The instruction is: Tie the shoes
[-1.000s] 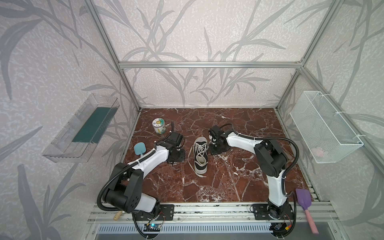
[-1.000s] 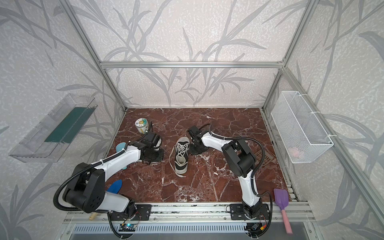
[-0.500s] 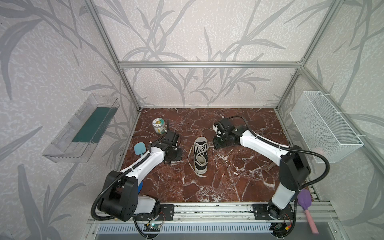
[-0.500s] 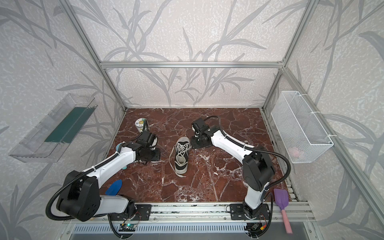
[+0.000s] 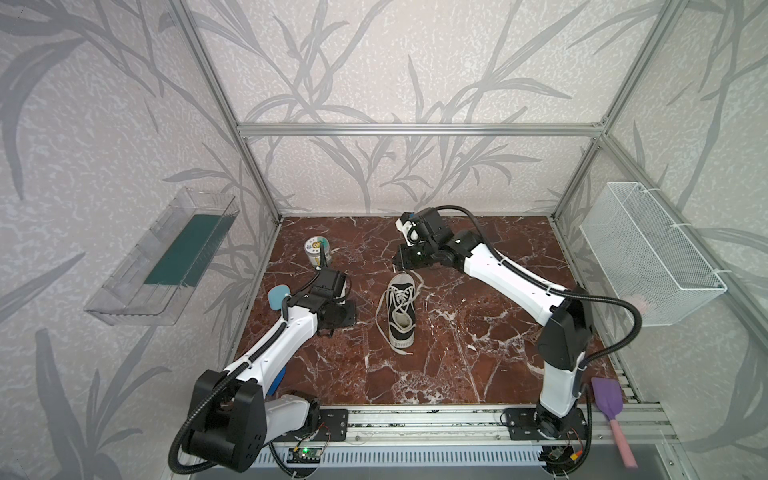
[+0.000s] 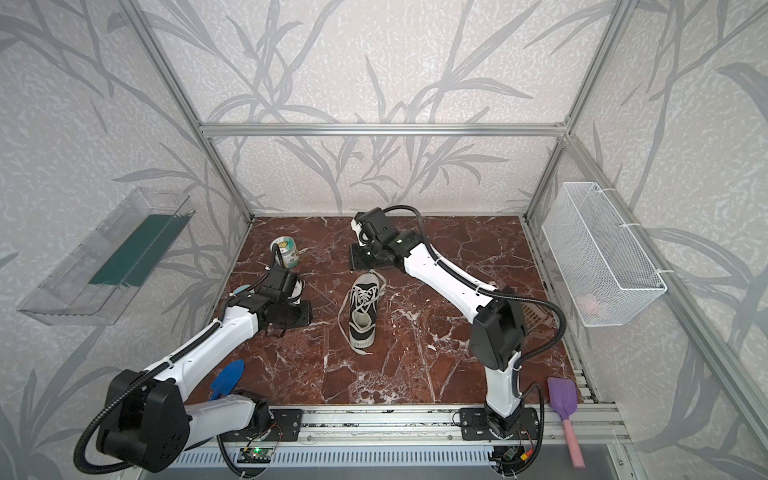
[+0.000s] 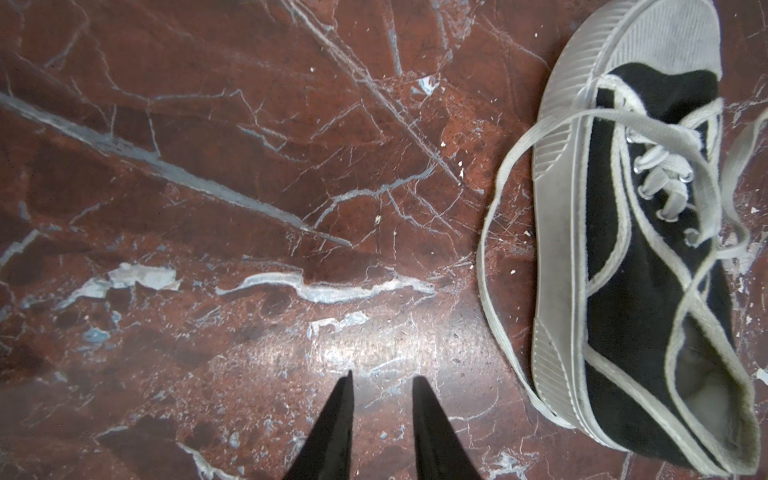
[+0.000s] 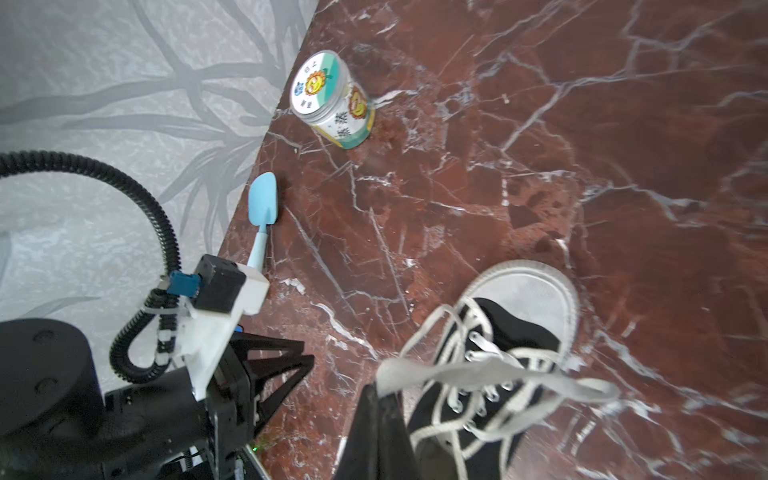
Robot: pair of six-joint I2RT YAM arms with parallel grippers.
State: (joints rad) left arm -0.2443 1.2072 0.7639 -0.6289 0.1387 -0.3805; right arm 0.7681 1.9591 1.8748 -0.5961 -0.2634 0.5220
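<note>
Next, my right gripper lets go of the white lace on the bare floor (image 5: pixel 362 295) (image 8: pixel 400 277) between the shoe's toe and my left gripper.
The shoe (image 5: pixel 401 309) (image 6: pixel 363 309) is a black low-top sneaker with a white sole and toe cap. It lies mid-floor with its toe toward the back wall and its white laces (image 7: pixel 665 137) loose. My right gripper (image 8: pixel 380 388) (image 5: pixel 401 264) hangs just behind the toe, shut on a white lace (image 8: pixel 478 374) that stretches from it across the shoe (image 8: pixel 511 332). Left of the shoe (image 7: pixel 631 249), my left gripper (image 7: pixel 383 377) (image 5: pixel 353 313) stands over bare floor, slightly open with nothing between its fingers.
A labelled jar (image 5: pixel 316 251) (image 8: pixel 332 104) stands at the back left, with a light blue scoop (image 8: pixel 262 199) near the left wall. A dark blue scoop (image 6: pixel 227 376) lies under the left arm. A purple shovel (image 5: pixel 609 405), a wire basket (image 5: pixel 648 253) and a clear tray (image 5: pixel 166 257) sit at the sides.
My right gripper has risen and moved from beside the shoe to behind its toe, still shut. The left gripper has moved left, away from the shoe.
</note>
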